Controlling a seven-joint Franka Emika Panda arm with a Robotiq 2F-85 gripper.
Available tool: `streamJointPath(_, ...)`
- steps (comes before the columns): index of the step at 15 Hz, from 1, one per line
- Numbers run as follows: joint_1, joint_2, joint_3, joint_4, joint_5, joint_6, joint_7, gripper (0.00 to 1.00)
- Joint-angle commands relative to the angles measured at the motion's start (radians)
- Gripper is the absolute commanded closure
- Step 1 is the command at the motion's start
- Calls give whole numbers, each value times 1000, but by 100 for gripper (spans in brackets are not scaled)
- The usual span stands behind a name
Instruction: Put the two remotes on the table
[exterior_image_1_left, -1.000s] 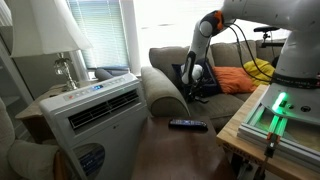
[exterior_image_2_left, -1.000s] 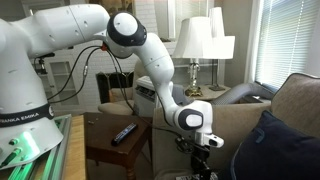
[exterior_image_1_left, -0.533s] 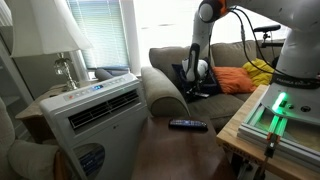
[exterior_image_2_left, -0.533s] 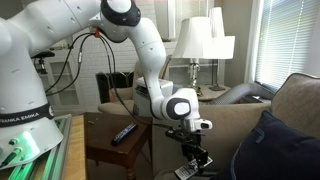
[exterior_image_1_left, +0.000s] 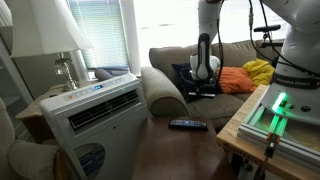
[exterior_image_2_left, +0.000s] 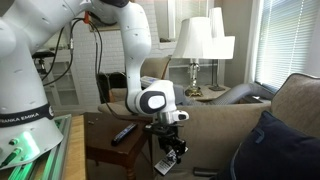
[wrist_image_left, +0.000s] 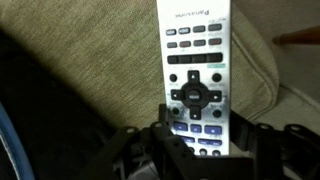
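Observation:
Next, my gripper puts the silver remote down on the low brown table (exterior_image_1_left: 193, 127) beside the black remote.
In the wrist view my gripper (wrist_image_left: 196, 150) is shut on the lower end of a remote (wrist_image_left: 196, 55) with a silver face, a black button panel and blue keys. Beige sofa fabric lies behind it. In both exterior views the gripper (exterior_image_2_left: 170, 152) (exterior_image_1_left: 205, 86) hangs above the sofa seat, and the held remote (exterior_image_2_left: 163, 166) sticks out below the jaws. A second, black remote (exterior_image_1_left: 188, 124) (exterior_image_2_left: 124, 132) lies flat on the low dark brown table (exterior_image_1_left: 165, 143) (exterior_image_2_left: 103, 143) in front of the sofa.
A white portable air conditioner (exterior_image_1_left: 95, 110) stands beside the table. A dark blue cushion (exterior_image_2_left: 275, 150), an orange cushion (exterior_image_1_left: 238, 80) and a yellow item (exterior_image_1_left: 260, 70) lie on the sofa. The light-wood stand with the green light (exterior_image_1_left: 275, 110) is near. Lamps (exterior_image_2_left: 200, 40) stand on a side table.
The arm has straightened upward and carried the gripper, with the remote in it, up off the sofa seat and sideways toward the table side.

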Motion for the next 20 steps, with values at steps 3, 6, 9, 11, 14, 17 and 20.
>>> streamJointPath(3, 19, -218, -20, -290, -64, 91, -134, 71)
streamJointPath(6, 24, -306, -11, -367, -68, 75, -187, 71)
streamJointPath(9, 67, -362, -11, -423, -66, 97, -212, 71)
streamJointPath(11, 115, -377, 0, -449, -58, 130, -211, 71)
streamJointPath(14, 190, -383, 32, -480, -33, 169, -203, 71)
streamJointPath(17, 226, -394, 91, -511, -24, 188, -201, 71)
streamJointPath(20, 196, -358, 193, -479, -31, 184, -196, 71)
